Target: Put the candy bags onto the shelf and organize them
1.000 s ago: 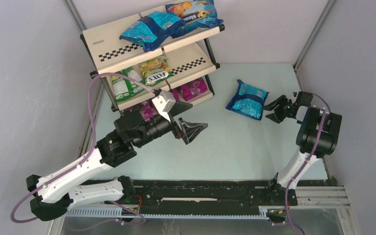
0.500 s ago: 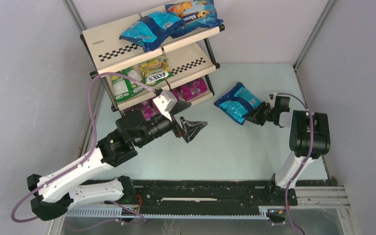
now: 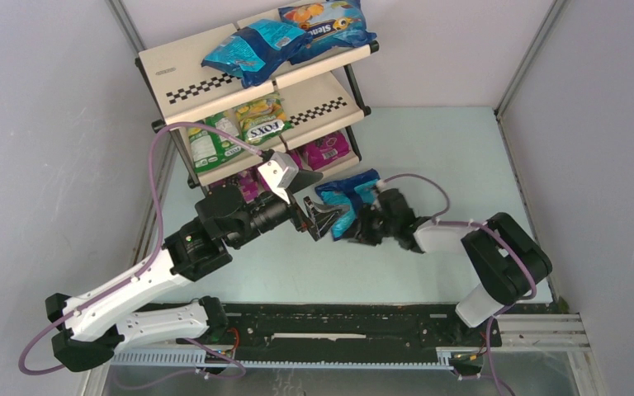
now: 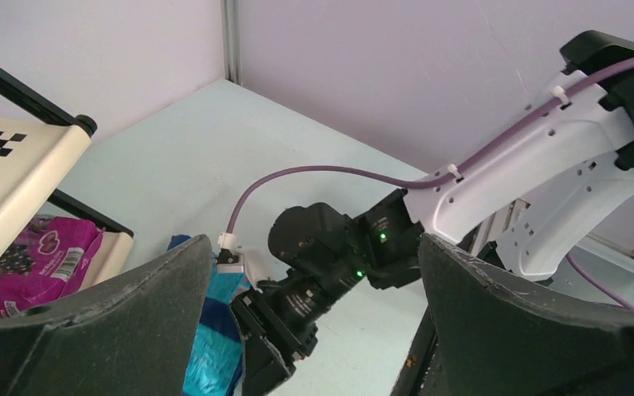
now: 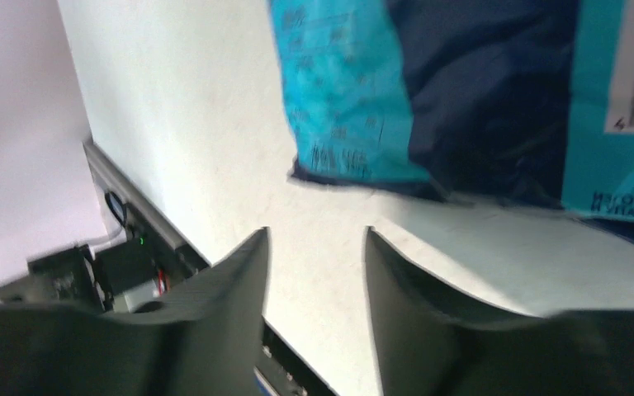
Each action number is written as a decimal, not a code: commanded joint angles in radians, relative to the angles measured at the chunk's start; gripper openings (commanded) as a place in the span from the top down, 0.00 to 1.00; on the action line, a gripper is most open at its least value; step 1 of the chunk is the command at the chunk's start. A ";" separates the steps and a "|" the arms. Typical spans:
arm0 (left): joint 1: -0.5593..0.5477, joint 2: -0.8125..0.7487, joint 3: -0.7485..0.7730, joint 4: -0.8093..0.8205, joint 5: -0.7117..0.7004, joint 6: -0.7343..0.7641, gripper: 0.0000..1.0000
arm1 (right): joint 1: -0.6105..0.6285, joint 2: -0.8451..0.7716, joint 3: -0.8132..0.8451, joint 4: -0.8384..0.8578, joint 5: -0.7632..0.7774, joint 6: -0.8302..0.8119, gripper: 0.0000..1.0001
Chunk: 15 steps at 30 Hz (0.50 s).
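Observation:
The corner of the candy bag is outside the open fingers of my right gripper, so that gripper should back away, turn and pinch the bag's barcode end (image 5: 631, 157).
A teal-blue candy bag (image 3: 345, 196) sits mid-table, between my two grippers and in front of the shelf (image 3: 183, 79). My left gripper (image 3: 330, 221) stands wide open right beside the bag, with nothing between its fingers. In the left wrist view that gripper (image 4: 314, 247) frames the right arm's wrist, with the bag (image 4: 215, 351) by its left finger. My right gripper (image 3: 363, 228) is open. In its own view the right gripper (image 5: 315, 233) has only table between its fingers, and the bag (image 5: 462, 99) is just past the tips. The shelf holds several more bags.
On the shelf, a teal bag (image 3: 256, 49) and a blue-orange bag (image 3: 326, 25) lie on the top tier. Green-yellow bags (image 3: 260, 120) are on the middle tier and magenta bags (image 3: 326, 150) on the bottom. Walls enclose the table on three sides.
My right gripper shut on the teal bag at the right of the table, brought it left to the left gripper, and its jaws now stand apart off it. The left arm has not moved.

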 commanded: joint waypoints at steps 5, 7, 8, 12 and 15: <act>0.005 -0.003 -0.005 0.029 -0.019 -0.020 0.00 | 0.048 -0.266 -0.004 -0.095 0.109 -0.024 0.16; 0.011 -0.003 -0.005 0.028 -0.016 -0.026 0.00 | 0.035 -0.347 -0.005 -0.179 0.152 -0.067 0.10; 0.015 -0.003 -0.005 0.028 -0.013 -0.029 0.00 | 0.018 -0.380 -0.004 -0.214 0.166 -0.091 0.07; 0.028 -0.012 -0.006 0.031 -0.005 -0.043 0.00 | -0.148 -0.464 -0.006 -0.336 0.144 -0.126 0.01; 0.028 -0.028 -0.006 0.033 -0.002 -0.044 0.00 | -0.260 -0.456 -0.006 -0.314 0.074 -0.143 0.00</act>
